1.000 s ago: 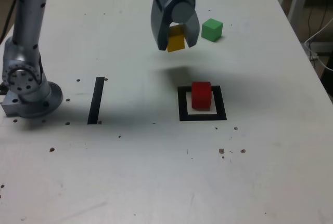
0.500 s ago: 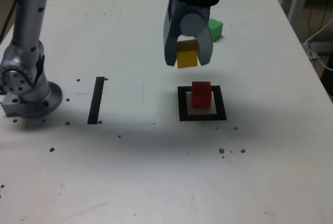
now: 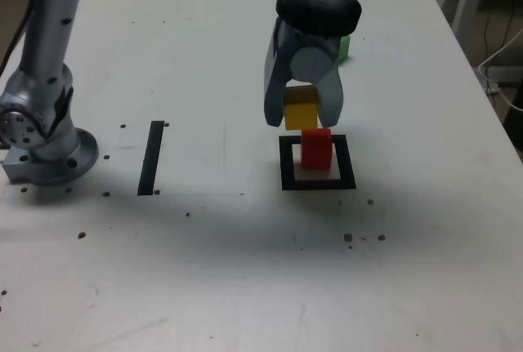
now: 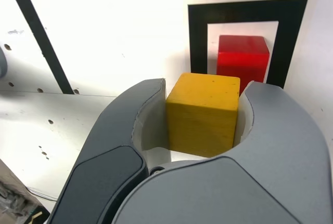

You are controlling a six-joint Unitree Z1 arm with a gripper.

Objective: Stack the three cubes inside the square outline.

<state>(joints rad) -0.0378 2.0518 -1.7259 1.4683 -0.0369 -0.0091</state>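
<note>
The yellow cube will be released from my gripper on top of the red cube (image 3: 318, 131) (image 4: 243, 45), inside the outline made of black tape.
My gripper (image 3: 301, 117) is shut on the yellow cube (image 3: 300, 113) (image 4: 203, 115), holding it in the air just above and slightly to the exterior view's left of the red cube (image 3: 316, 148) (image 4: 242, 61). The red cube stands inside the square outline (image 3: 286, 174) (image 4: 197, 37) of black tape. The green cube (image 3: 344, 46) sits on the table further back, mostly hidden behind the gripper body.
A straight black tape strip (image 3: 151, 157) (image 4: 36, 33) lies to the exterior view's left of the outline. The arm's base (image 3: 41, 135) stands at the exterior view's far left. Small dark specks dot the white table (image 3: 245, 270).
The gripper, carrying the yellow cube, has moved toward the camera, from beside the green cube to just over the red cube.
</note>
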